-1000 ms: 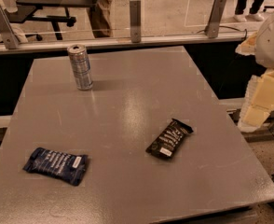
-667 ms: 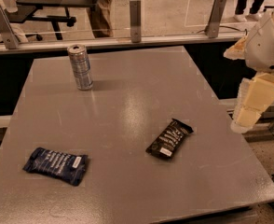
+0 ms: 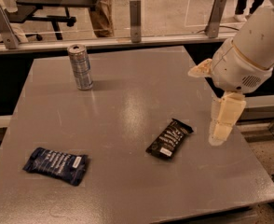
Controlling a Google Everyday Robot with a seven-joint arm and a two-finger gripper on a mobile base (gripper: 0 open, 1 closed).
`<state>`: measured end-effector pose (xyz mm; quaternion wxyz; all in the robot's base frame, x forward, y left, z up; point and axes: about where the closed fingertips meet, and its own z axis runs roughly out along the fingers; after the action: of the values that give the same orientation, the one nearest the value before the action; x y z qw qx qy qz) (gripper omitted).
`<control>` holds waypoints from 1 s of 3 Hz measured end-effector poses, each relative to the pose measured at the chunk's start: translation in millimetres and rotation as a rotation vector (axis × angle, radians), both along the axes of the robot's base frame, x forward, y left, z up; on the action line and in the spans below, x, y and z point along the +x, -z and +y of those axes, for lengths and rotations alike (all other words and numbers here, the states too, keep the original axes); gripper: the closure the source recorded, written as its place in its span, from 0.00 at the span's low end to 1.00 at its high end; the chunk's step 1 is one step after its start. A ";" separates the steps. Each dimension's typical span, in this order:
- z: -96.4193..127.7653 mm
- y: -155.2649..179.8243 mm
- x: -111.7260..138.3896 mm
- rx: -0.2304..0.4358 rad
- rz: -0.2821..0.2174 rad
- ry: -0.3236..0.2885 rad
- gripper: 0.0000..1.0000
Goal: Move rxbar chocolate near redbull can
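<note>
Next, I close my gripper on the far end (image 3: 177, 131) of the rxbar chocolate, which is the end away from the dark blue packet.
The rxbar chocolate (image 3: 169, 139), a small flat black wrapper with white lettering, lies right of the table's middle. The redbull can (image 3: 80, 67), slim and silver-blue, stands upright near the far left of the table, well apart from the bar. My gripper (image 3: 203, 107) hangs from the white arm over the table's right side, above and to the right of the bar. Its cream fingers (image 3: 225, 118) are spread apart and hold nothing.
A larger dark blue packet (image 3: 57, 164) lies at the front left of the grey table (image 3: 127, 97). A rail with metal posts (image 3: 135, 14) runs behind the table. The table's right edge is just under my arm.
My arm has moved in from the right, leftward over the table's right edge and closer to the bar. The bar, can and packet have not moved.
</note>
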<state>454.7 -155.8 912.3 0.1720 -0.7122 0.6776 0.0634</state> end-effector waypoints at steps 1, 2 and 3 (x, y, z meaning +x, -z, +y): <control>16.3 21.9 1.4 -0.009 0.025 -0.095 0.00; 27.4 43.7 0.2 -0.025 0.063 -0.173 0.00; 36.4 63.0 -3.8 -0.051 0.088 -0.233 0.02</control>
<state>450.9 -119.4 849.3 0.1153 -0.7868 0.5985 0.0969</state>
